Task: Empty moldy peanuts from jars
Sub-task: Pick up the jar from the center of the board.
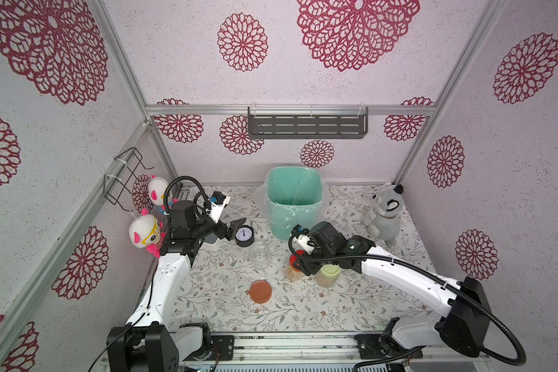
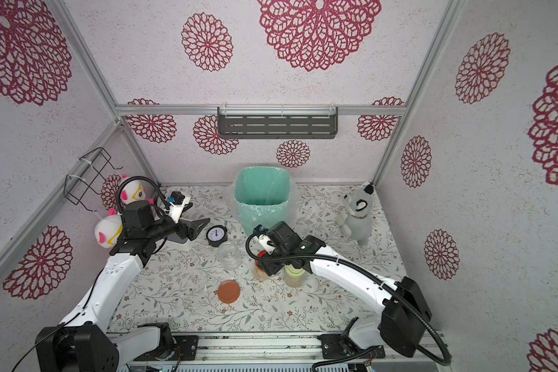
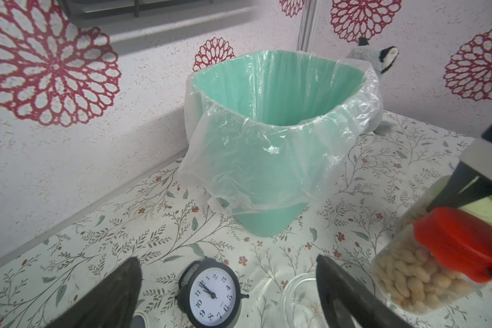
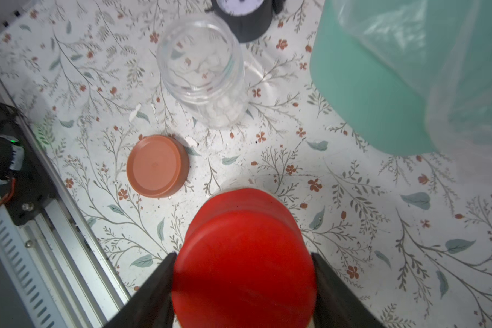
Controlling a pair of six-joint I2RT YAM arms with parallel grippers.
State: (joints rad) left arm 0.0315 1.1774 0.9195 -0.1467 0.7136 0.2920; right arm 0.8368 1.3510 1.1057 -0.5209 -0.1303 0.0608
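Observation:
The robot's left gripper needs to close on the clear body of the red-lidded jar (image 1: pixel 292 272) (image 3: pixel 418 276), because the right gripper holds that jar by its lid.
A clear jar of tan peanuts (image 1: pixel 293 275) (image 3: pixel 409 277) stands mid-table, and my right gripper (image 1: pixel 300 261) (image 4: pixel 242 255) is shut from above on its red lid (image 4: pixel 243 264) (image 3: pixel 463 241). Right beside it is a second peanut jar with a pale green lid (image 1: pixel 328 274) (image 2: pixel 293 276). A third jar (image 1: pixel 260 254) (image 4: pixel 202 71) stands open with no peanuts in it, its brown-orange lid (image 1: pixel 260 291) (image 4: pixel 156 166) lying flat nearby. My left gripper (image 1: pixel 234 228) (image 3: pixel 227 258) hangs open near the clock, holding nothing.
A teal bin (image 1: pixel 293 199) (image 3: pixel 267 170) lined with clear plastic stands at the back centre. A small black alarm clock (image 1: pixel 244 235) sits left of the open jar. A grey plush (image 1: pixel 384 212) is at the back right, and pink-white plush toys (image 1: pixel 145 232) at the left wall.

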